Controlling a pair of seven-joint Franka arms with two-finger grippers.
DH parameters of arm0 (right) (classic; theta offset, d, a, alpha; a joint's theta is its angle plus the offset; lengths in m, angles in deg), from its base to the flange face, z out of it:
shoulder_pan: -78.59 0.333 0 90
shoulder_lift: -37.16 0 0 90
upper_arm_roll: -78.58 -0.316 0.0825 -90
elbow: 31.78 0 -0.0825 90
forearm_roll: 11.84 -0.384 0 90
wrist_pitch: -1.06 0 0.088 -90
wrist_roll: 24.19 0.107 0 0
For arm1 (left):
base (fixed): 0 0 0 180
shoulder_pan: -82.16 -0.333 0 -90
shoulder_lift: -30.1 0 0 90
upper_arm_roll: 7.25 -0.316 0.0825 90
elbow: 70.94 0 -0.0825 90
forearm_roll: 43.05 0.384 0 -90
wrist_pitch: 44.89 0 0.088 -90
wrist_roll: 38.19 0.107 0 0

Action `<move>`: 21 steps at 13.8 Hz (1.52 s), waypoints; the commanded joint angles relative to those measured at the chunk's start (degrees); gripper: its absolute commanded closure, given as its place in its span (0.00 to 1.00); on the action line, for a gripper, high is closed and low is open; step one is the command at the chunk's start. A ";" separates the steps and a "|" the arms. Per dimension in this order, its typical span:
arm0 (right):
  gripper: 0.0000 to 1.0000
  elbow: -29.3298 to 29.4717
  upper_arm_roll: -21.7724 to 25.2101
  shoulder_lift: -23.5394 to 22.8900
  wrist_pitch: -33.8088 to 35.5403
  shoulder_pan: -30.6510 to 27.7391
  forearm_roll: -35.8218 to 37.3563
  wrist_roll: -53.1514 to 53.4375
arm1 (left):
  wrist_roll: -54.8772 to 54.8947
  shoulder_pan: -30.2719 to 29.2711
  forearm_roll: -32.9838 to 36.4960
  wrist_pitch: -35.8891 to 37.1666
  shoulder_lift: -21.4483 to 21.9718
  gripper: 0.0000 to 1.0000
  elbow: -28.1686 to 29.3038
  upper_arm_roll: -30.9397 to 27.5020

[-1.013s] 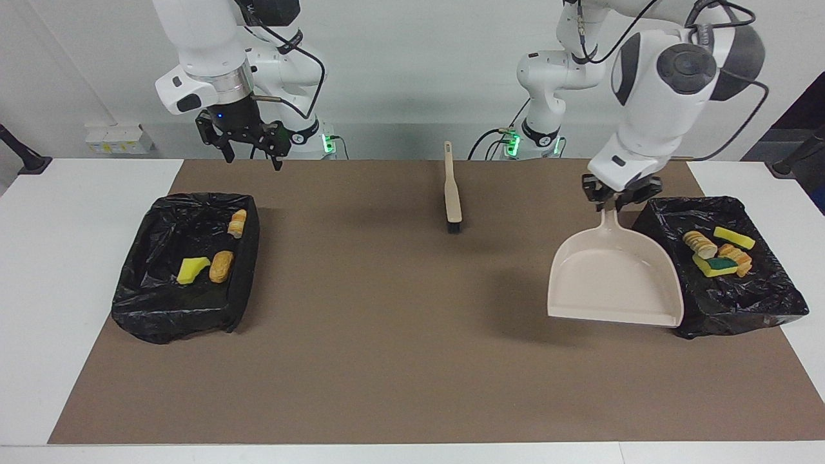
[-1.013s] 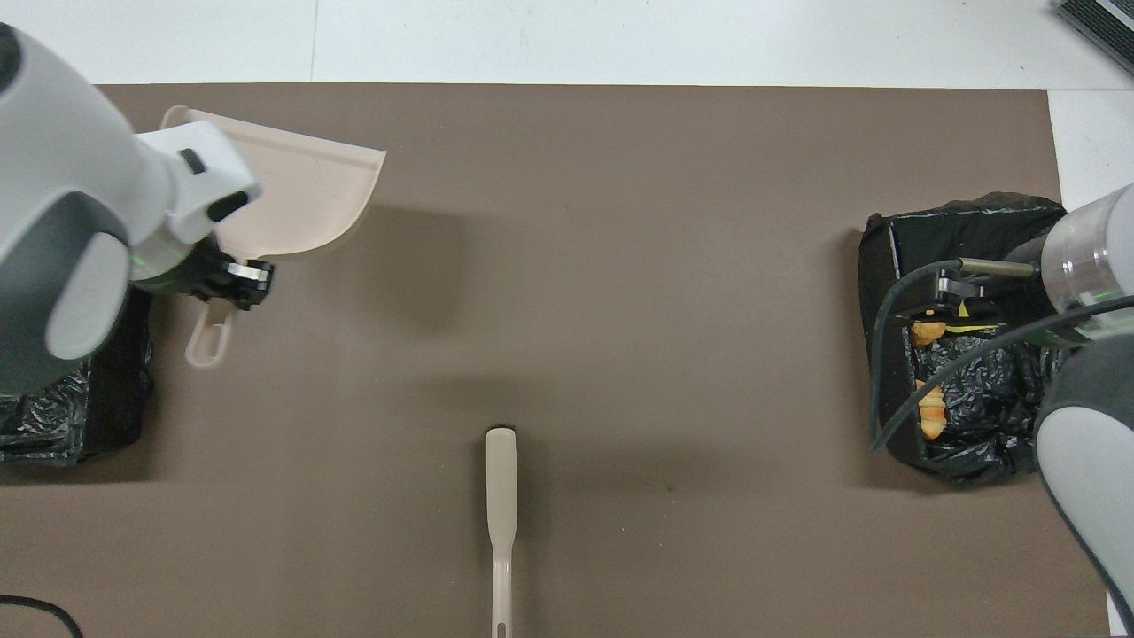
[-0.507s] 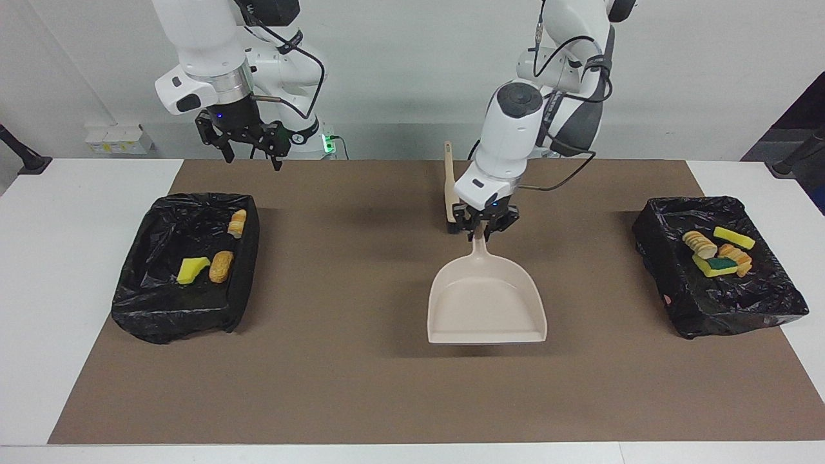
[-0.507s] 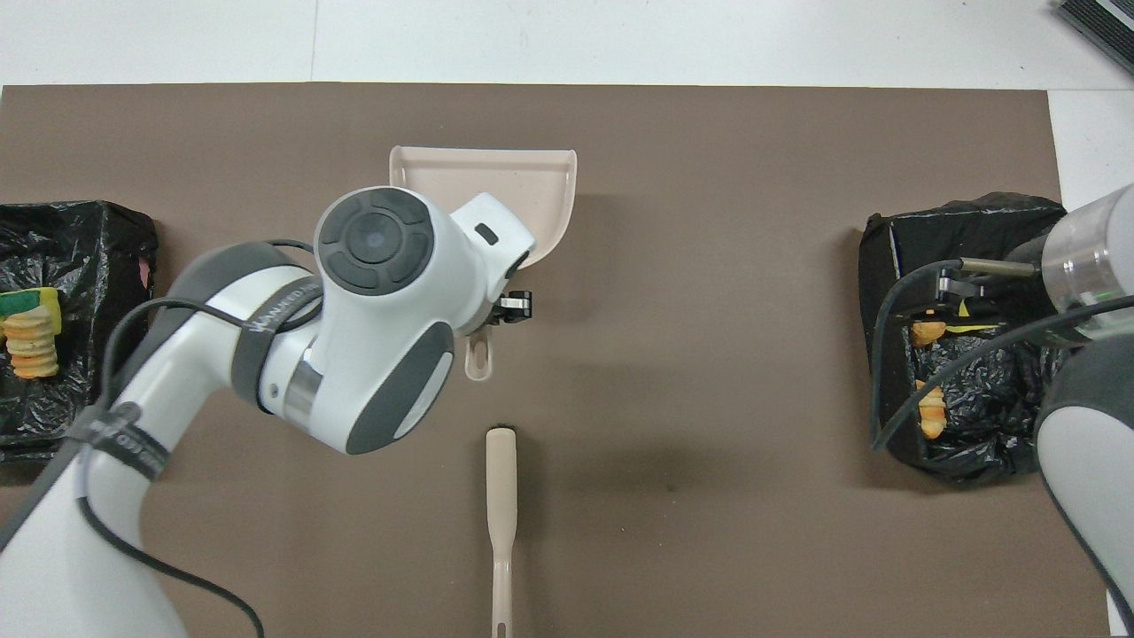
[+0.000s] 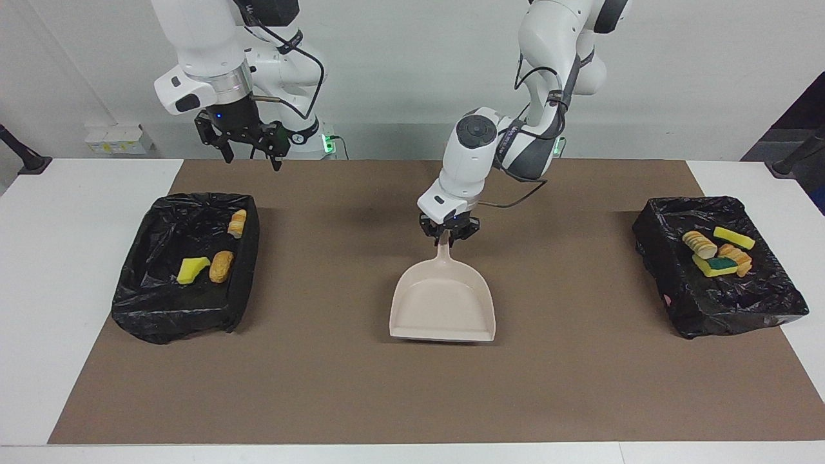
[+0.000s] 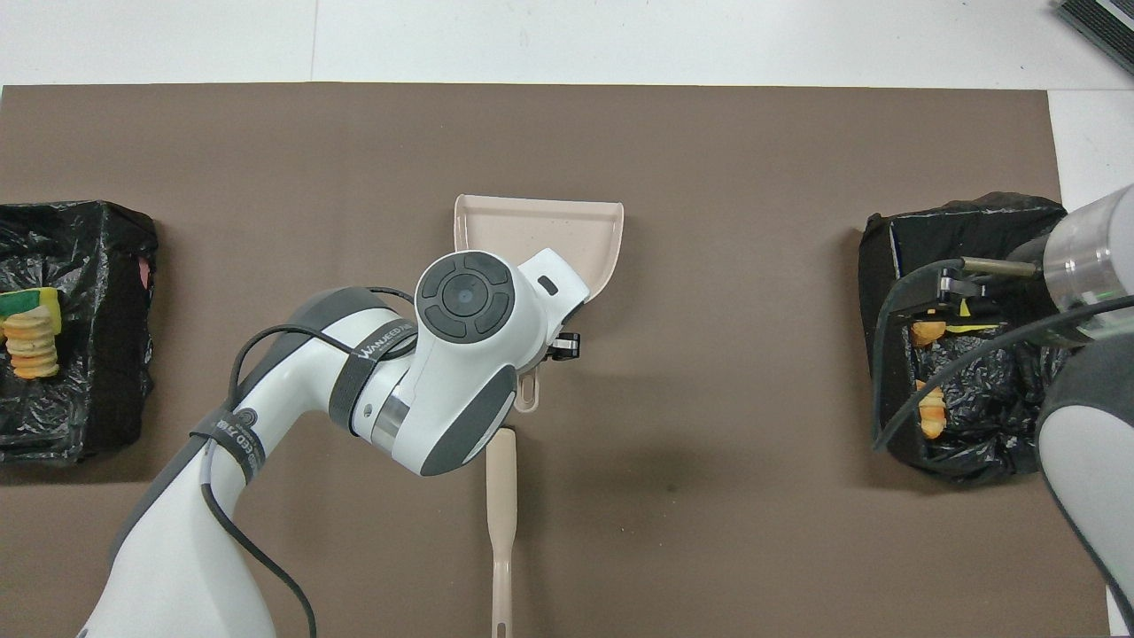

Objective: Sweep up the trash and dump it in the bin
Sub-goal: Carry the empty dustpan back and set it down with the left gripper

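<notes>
Next, my left gripper lets go of the beige dustpan on the brown mat (image 6: 539, 275) just beyond the beige hand brush.
My left gripper (image 5: 449, 237) is shut on the handle of the beige dustpan (image 5: 443, 306), which is empty and held low over the middle of the brown mat, its mouth pointing away from the robots. I cannot tell whether its lip touches the mat. In the overhead view the arm covers part of the dustpan (image 6: 540, 230). The trash lies in two black-lined bins: a yellow sponge chunk (image 5: 193, 268) and two bread lumps (image 5: 222, 266) in one, several pieces (image 5: 717, 254) in the other. My right gripper (image 5: 248, 153) waits open and empty in the air over the bin at its own end.
The bin (image 5: 161, 316) at the right arm's end and the bin (image 5: 741, 309) at the left arm's end stand on the brown mat (image 5: 335, 386). The beige hand brush (image 6: 501, 496) lies on the mat, nearer to the robots than the dustpan, hidden by the arm in the facing view.
My left arm has carried the empty dustpan from beside the bin at its own end to the middle of the mat and brought it lower. The right arm has not moved.
</notes>
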 commanded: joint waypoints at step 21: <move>0.00 -0.95 0.10 0.68 -0.79 -0.67 -0.45 -1.20 | 0.98 0.28 -0.46 -10.79 -3.18 0.00 1.72 -1.45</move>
